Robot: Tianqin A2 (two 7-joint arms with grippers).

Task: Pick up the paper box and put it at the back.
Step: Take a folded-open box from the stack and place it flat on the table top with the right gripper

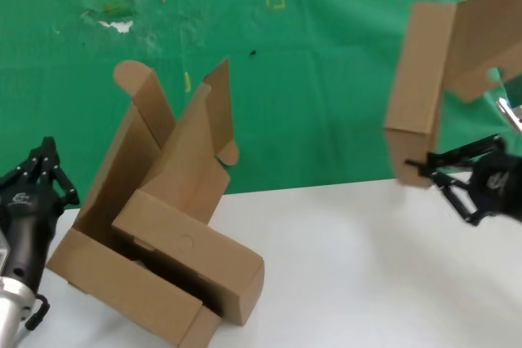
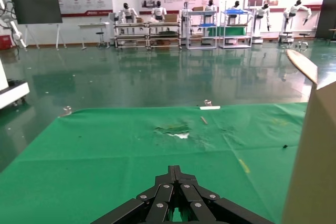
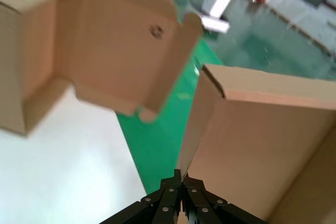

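Observation:
Next, my right gripper sets the paper box on the green sheet (image 1: pixel 347 107), just behind the white tabletop's edge.
The paper box (image 1: pixel 420 79) is a shallow brown cardboard mailer with its hinged lid swung open. It hangs tilted in the air at the right, over the front edge of the green sheet (image 1: pixel 326 79). My right gripper (image 1: pixel 422 166) is shut on the box's lower wall edge. In the right wrist view my fingers (image 3: pixel 181 176) pinch that edge, and the box's inside (image 3: pixel 262 145) fills the picture beside them. A round hole shows on the held box's lid flap. My left gripper (image 1: pixel 47 151) is shut and empty at the far left, and it points over the green sheet (image 2: pixel 105 150) in the left wrist view (image 2: pixel 176 169).
Two other brown boxes are piled on the white tabletop (image 1: pixel 367 266) at the left. One has an embossed circle (image 1: pixel 186 242) and one has a tall round-topped flap (image 1: pixel 139 87). They show blurred in the right wrist view (image 3: pixel 115 51), and one flap reaches into the left wrist view (image 2: pixel 315 156).

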